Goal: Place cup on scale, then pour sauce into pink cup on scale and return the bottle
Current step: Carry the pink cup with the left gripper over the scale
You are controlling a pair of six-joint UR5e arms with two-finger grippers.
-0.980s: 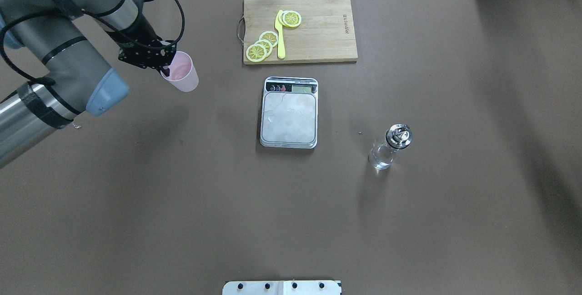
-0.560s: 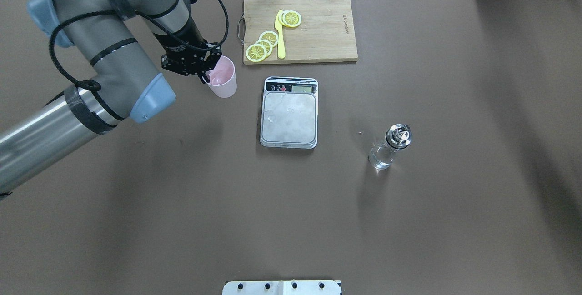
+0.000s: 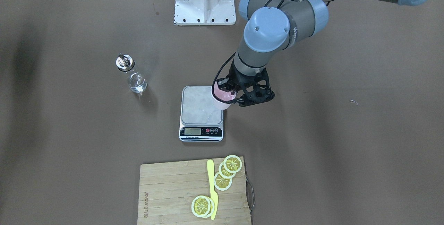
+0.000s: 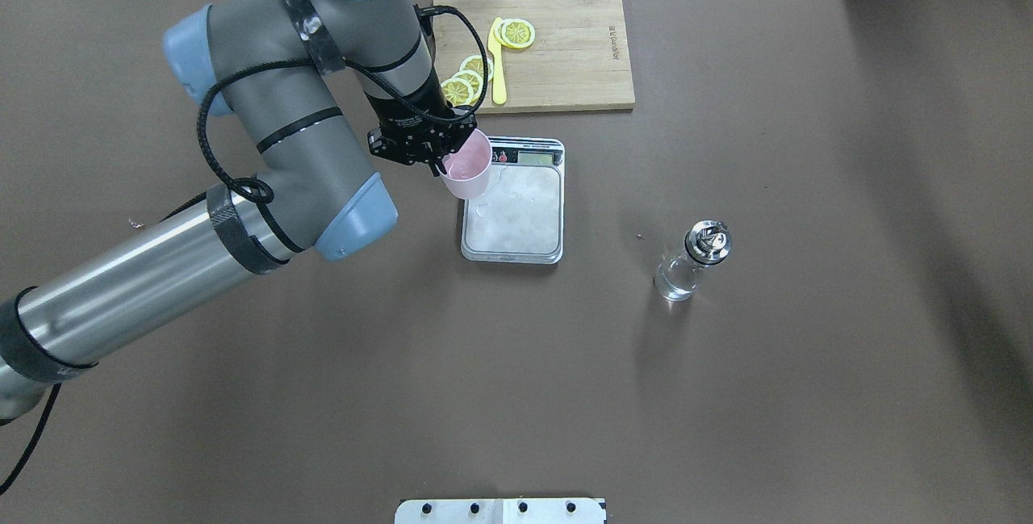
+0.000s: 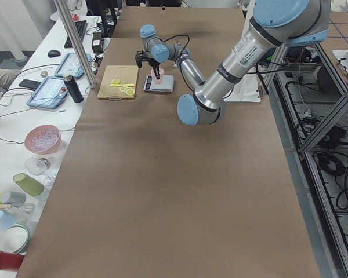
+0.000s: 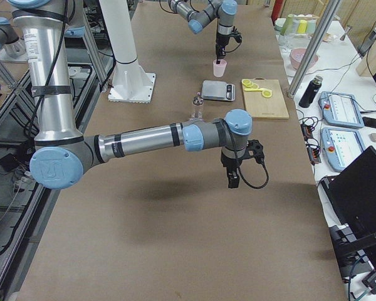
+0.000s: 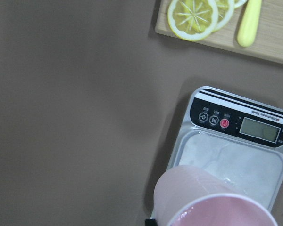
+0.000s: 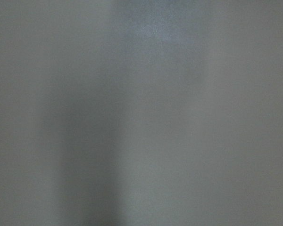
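Next, I let go of the pale pink cup with my left gripper on the middle of the scale's steel platform (image 3: 200,109) (image 7: 232,182).
My left gripper (image 4: 442,159) is shut on the rim of the pale pink cup (image 4: 468,165), which hangs upright in the air over the scale's far left corner. The wrist view looks down past the cup (image 7: 212,202) onto the scale (image 7: 236,160), with its steel platform and black display strip. The scale (image 4: 516,221) lies mid-table. To its right, the clear glass bottle (image 4: 686,266) with a silver spout stands alone. No sauce can be seen inside. My right gripper (image 6: 233,182) shows only in the exterior right view, over bare table, and I cannot tell whether it is open.
A wooden cutting board (image 4: 573,48) with lemon slices (image 4: 516,33) and a yellow knife (image 4: 498,64) lies just beyond the scale. The white base plate (image 4: 500,510) sits at the near table edge. Operators' bowls and tablets line the far side bench (image 5: 43,139).
My left arm has swung right, carrying the cup from the table's left side to above the scale's left corner. The bottle and scale have not moved.
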